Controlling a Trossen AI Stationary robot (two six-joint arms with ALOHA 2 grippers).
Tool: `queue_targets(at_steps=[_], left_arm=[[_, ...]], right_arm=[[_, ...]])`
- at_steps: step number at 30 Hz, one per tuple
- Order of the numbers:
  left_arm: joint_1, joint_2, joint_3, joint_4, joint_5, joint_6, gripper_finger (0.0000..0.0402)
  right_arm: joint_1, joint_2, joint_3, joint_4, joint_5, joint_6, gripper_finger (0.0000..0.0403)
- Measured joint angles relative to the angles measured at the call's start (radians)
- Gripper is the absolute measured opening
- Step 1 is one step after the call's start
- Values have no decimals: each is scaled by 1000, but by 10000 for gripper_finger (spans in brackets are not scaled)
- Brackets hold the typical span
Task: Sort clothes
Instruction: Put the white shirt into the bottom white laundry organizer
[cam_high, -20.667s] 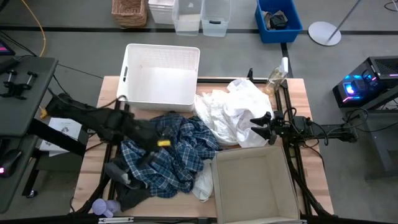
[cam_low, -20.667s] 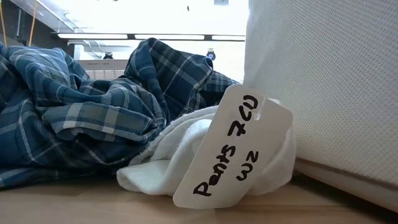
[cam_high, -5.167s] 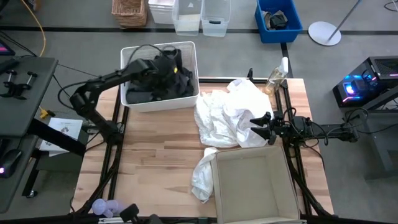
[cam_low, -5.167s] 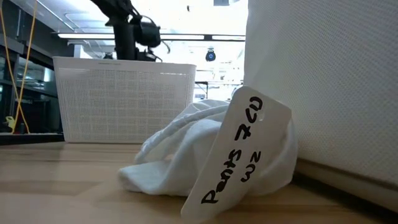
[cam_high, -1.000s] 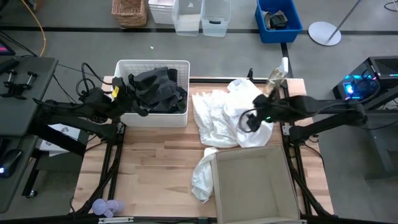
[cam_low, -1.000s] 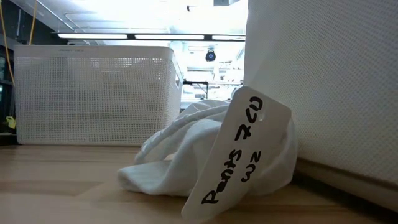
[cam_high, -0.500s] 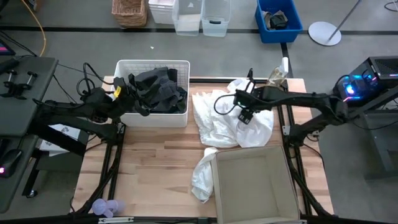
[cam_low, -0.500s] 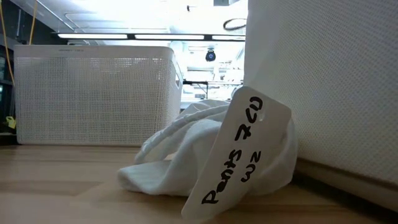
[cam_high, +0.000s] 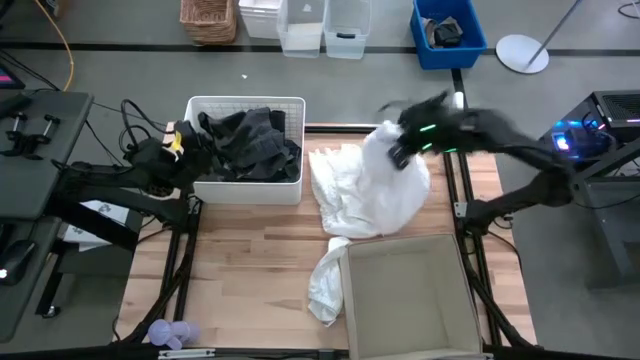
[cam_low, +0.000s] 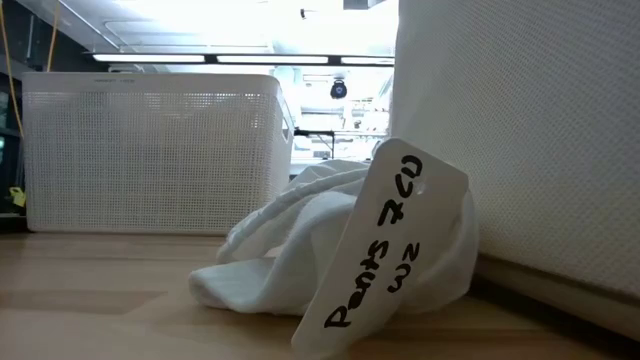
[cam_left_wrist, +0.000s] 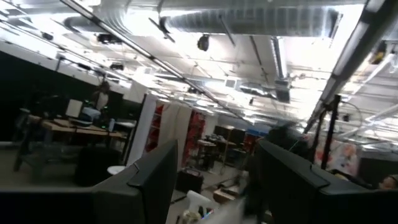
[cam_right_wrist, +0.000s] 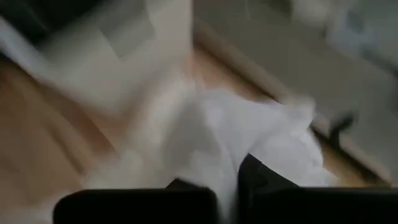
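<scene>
Next, my right gripper lets go of the white cloth on the bare bottom of the beige box (cam_high: 428, 294).
A heap of white clothes (cam_high: 365, 195) lies on the table's far right half. My right gripper (cam_high: 398, 155) is over its far part, blurred, and shut on white cloth (cam_right_wrist: 211, 124). Dark clothes (cam_high: 250, 145) fill the white slotted basket (cam_high: 245, 100) at the far left. Another white garment (cam_high: 328, 280) lies bunched against the beige box (cam_high: 410, 242), with a paper tag (cam_low: 385, 245) leaning on it. My left gripper (cam_high: 172, 140) is off the basket's left side, open, pointing out into the room (cam_left_wrist: 214, 180) with nothing between its fingers. My right gripper has white cloth (cam_right_wrist: 225, 168) in the narrow gap between its two fingers (cam_right_wrist: 264, 183). It comes at the heap from above. The cloth under it stands up from the heap (cam_high: 385, 140), while the rest lies on the table. Blur hides layers and edges.
The beige box takes up the near right of the table. Bare wood (cam_high: 250, 260) lies between the basket and the near edge. Off the far edge stand a wicker basket (cam_high: 208, 18), clear bins (cam_high: 325, 25) and a blue crate (cam_high: 447, 30).
My right gripper has swung quickly from the heap's right side toward the table's far edge, and the heap's far right part has bunched and risen with it. My left gripper has risen and moved toward the basket's left side.
</scene>
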Motion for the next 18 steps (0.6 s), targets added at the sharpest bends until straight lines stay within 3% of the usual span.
queue_targets(at_steps=[3,7,10,14,18], left_arm=[[9,0,0,-8,-27,0,201],[10,0,0,-5,-34,-25,201],[10,0,0,-5,-34,-72,201],[9,0,0,-7,-34,-120,201],[9,0,0,-8,-34,-151,201]], right_arm=[[78,-60,233,54,44,1,1],[272,-109,454,227,55,-131,1],[450,-113,552,366,19,-271,1],[666,-71,617,595,-106,-508,1],[842,-2,659,684,-230,-612,0]])
